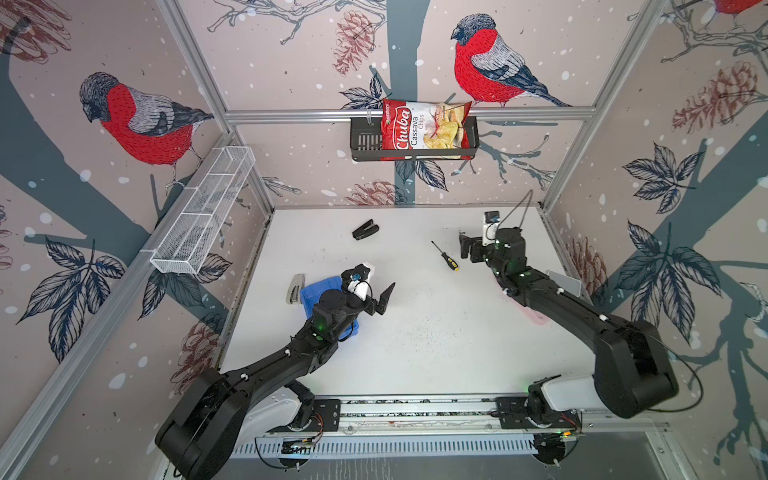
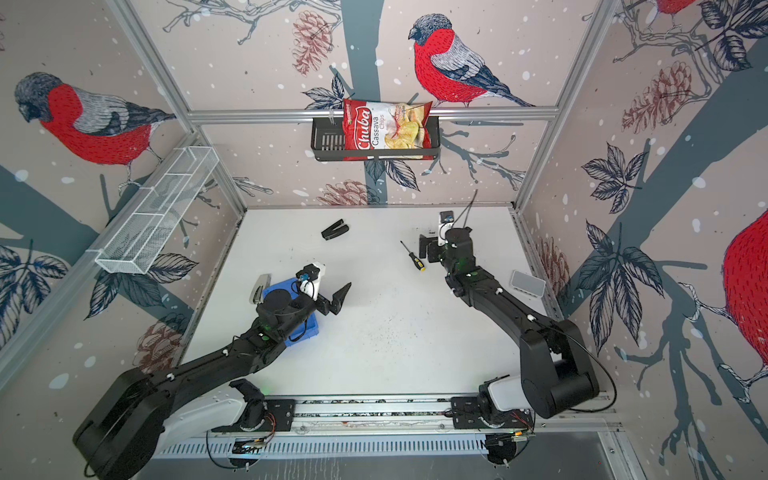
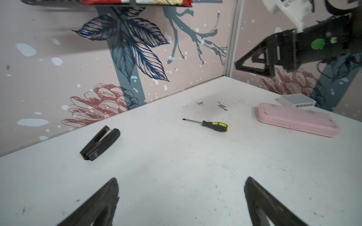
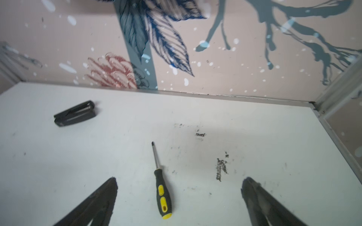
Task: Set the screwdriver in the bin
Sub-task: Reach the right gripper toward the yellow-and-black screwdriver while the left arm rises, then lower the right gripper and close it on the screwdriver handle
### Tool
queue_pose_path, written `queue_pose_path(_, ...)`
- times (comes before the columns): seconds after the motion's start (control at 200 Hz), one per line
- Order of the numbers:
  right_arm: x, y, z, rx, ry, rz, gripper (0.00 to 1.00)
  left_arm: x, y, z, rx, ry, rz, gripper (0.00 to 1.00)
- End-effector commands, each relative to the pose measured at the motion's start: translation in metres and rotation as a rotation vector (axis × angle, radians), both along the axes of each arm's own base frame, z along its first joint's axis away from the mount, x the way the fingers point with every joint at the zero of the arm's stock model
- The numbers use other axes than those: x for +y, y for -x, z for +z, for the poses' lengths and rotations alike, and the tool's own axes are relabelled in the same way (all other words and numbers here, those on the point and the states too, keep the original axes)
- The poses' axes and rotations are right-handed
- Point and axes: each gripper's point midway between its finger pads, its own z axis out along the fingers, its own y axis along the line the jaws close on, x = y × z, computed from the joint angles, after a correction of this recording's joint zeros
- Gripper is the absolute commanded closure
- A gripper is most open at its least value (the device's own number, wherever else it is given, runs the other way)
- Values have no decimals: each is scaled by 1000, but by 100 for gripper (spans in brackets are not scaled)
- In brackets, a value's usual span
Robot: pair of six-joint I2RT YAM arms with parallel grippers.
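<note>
Next, I move my right gripper to the screwdriver and close it on the handle's wide part (image 1: 451,262) (image 4: 162,197), around its yellow patches.
The screwdriver (image 1: 445,256) (image 2: 413,257) lies flat on the white table at the back right, its thin shaft pointing away and its black and yellow handle toward the front. My right gripper (image 1: 467,249) (image 4: 179,179) hovers open just right of the handle. In the right wrist view the handle (image 4: 162,192) lies between the spread fingers, untouched. The blue bin (image 1: 309,293) (image 2: 276,289) sits at mid-left, mostly covered by my left arm. My left gripper (image 1: 378,282) (image 3: 181,179) is open and empty, just right of the bin, facing the screwdriver (image 3: 210,125).
A black stapler (image 1: 365,230) lies at the back centre. A grey stapler (image 1: 295,288) rests against the bin's left side. A pink case (image 3: 297,119) and a white box (image 2: 528,283) sit by the right wall. On the walls hang a wire basket (image 1: 203,212) and a black rack (image 1: 365,141) with a chips bag.
</note>
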Motion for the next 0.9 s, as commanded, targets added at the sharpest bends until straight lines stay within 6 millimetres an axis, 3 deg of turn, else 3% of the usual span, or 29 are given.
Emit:
queue_pose_path(0.0, 12, -2, -20, 56, 152, 17, 0, -17, 9, 4, -21, 11, -84, 2)
queue_pose_path(0.22, 32, -18, -60, 187, 186, 18, 0, -37, 13, -23, 28, -56, -158, 2)
queue_pose_path(0.46, 39, -31, -106, 354, 169, 15, 0, -49, 14, -27, 35, -59, -190, 2)
queue_pose_path(0.771, 21, -31, -155, 536, 187, -16, 0, -56, 21, -28, 20, -64, -239, 2)
queue_pose_path(0.891, 20, -29, -161, 545, 202, -18, 0, -58, 22, -27, 12, -65, -247, 2)
